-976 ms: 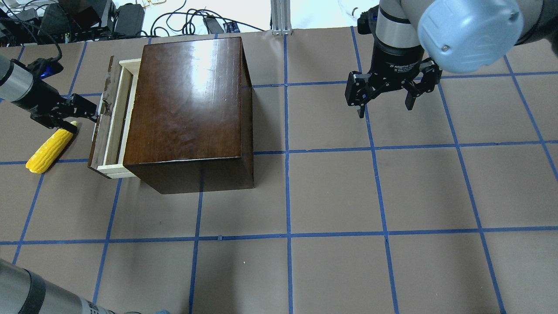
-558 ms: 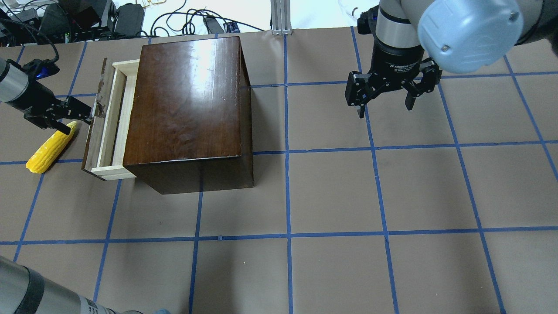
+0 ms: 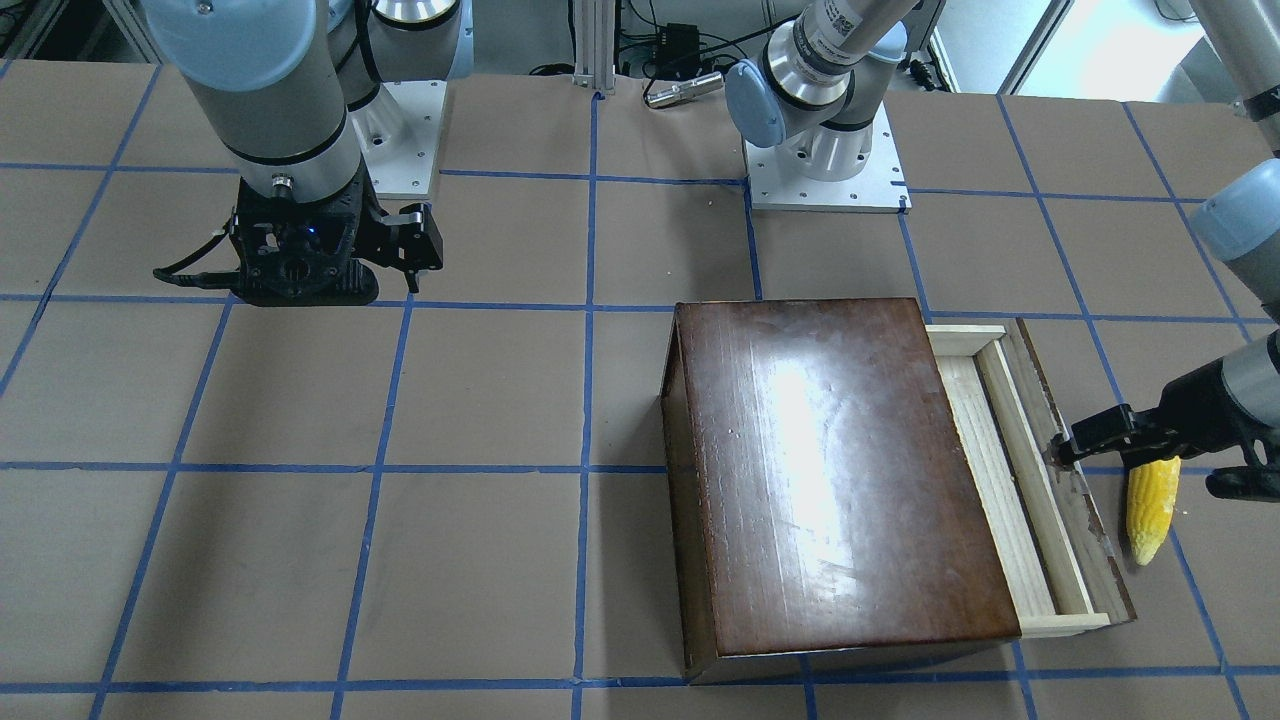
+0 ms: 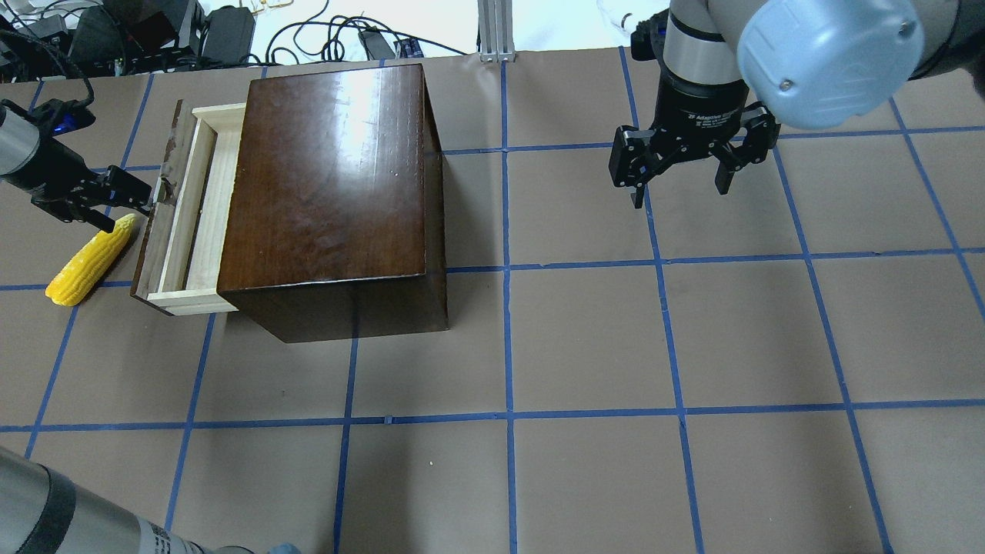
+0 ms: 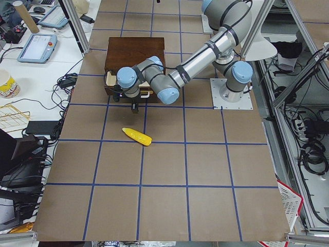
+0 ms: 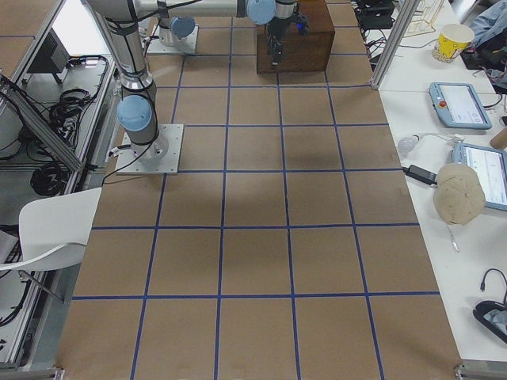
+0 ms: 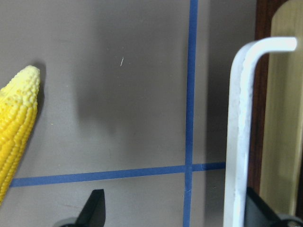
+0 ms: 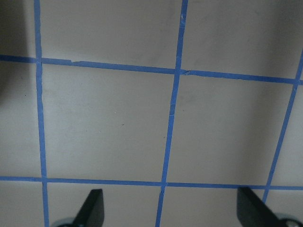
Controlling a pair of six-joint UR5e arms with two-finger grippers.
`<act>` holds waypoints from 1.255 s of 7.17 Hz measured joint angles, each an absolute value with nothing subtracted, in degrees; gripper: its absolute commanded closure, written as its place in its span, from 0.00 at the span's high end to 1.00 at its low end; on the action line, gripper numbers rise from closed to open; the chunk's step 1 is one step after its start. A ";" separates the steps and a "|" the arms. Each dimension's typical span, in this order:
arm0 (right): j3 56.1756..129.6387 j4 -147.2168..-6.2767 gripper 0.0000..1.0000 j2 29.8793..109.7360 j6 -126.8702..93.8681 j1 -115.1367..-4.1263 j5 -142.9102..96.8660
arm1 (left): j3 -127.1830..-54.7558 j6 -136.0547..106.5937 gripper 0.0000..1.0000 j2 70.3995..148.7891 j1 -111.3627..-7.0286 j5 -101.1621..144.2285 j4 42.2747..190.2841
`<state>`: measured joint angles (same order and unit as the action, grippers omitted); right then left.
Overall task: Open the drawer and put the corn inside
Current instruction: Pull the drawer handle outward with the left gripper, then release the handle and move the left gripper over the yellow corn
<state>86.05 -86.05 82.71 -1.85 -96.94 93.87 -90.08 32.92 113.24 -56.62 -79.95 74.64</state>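
Next, I let go of the drawer's handle with my left gripper, move it over to the wide end of the corn [image 3: 1159, 472] and close it there.
The drawer [image 4: 192, 211] is partly pulled out of the left side of the dark-brown box [image 4: 331, 177], showing its pale wood tray and chipped dark front panel [image 3: 1070, 480]. My left gripper [image 4: 131, 214] is open, one finger hooked behind the drawer's pale metal handle [image 7: 236, 142], the other over the table. The corn [image 4: 88, 259] lies on the table just outside the drawer front, also seen in the left wrist view [image 7: 16, 132]. My right gripper [image 4: 680, 195] is open and empty, hanging over bare table far from the box.
Brown paper with a blue tape grid covers the table [image 4: 585, 338]. Cables and electronics [image 4: 154, 31] lie past the far edge. The arm bases [image 3: 825, 170] stand on the robot's side. The box [image 3: 840, 470] is the only tall obstacle.
The drawer has slid further out to the left, and my left gripper has moved left with it. The corn and the right arm have not moved.
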 measured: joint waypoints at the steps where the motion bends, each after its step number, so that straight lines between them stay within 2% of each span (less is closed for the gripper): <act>1: 86.04 -86.04 1.00 82.71 -1.85 -96.94 93.87 | -90.00 33.24 1.00 113.26 -56.61 -80.61 74.61; 9: 86.04 -86.04 1.00 82.70 -1.85 -96.94 93.87 | -89.35 36.61 1.00 113.48 -55.35 -81.92 74.55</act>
<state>86.04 -86.04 82.70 -1.85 -96.94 93.87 -89.35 36.61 113.48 -55.35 -81.92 74.55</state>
